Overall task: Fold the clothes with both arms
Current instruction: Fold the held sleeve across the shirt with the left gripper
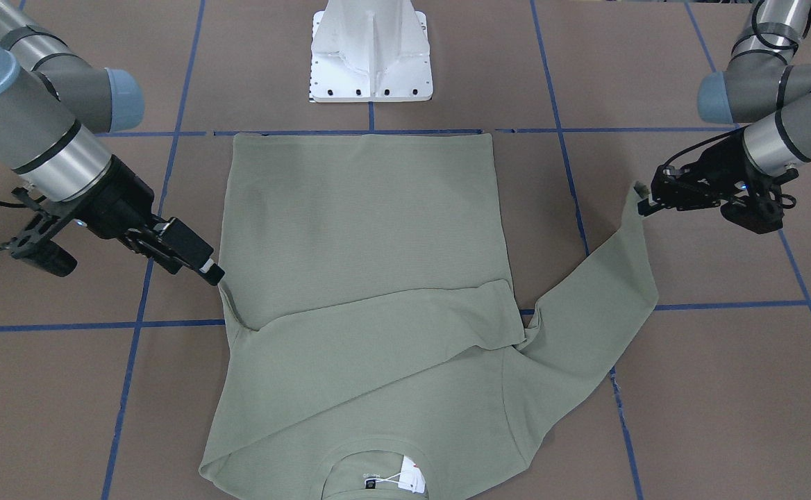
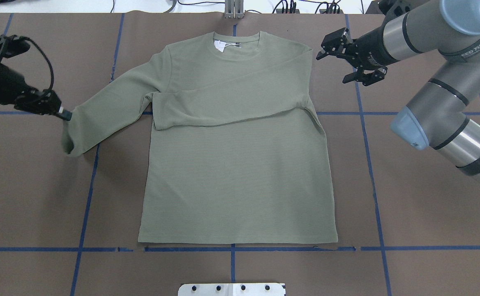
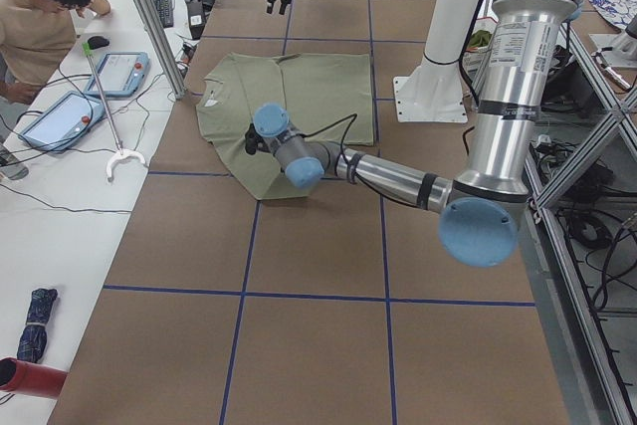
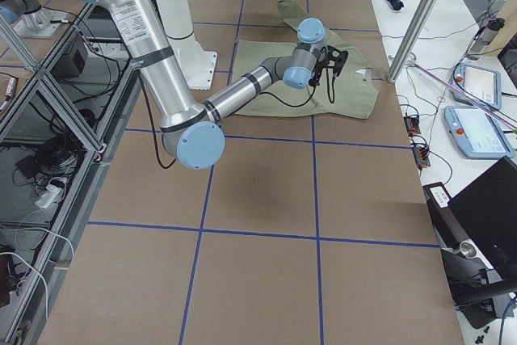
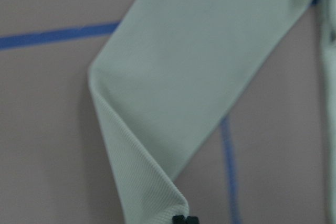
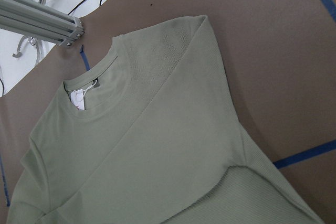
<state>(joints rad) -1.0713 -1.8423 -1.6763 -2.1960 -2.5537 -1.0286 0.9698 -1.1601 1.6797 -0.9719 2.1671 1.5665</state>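
Observation:
The robot's left gripper needs to release the cuff of the stretched-out sleeve over the folded sleeve, at the shirt's edge (image 1: 237,344) closest to the right gripper.
The sage-green shirt (image 2: 236,164) lies flat on the brown table, collar and white hang tag (image 2: 219,45) at the far side. One sleeve (image 2: 231,102) is folded across the chest. The other sleeve (image 2: 100,111) stretches out to the robot's left. My left gripper (image 2: 65,115) is shut on that sleeve's cuff and holds it a little off the table; it also shows in the front view (image 1: 643,206). The left wrist view shows the sleeve (image 5: 199,77) hanging from the fingertips. My right gripper (image 2: 320,53) is open and empty, raised beside the shirt's shoulder. The right wrist view shows the collar area (image 6: 147,145).
The white pedestal base (image 1: 371,55) stands just behind the shirt's hem. Blue tape lines (image 2: 371,164) grid the table. An operator (image 3: 40,7) sits at a side table with tablets past the table's far edge. An aluminium post (image 3: 149,17) stands there.

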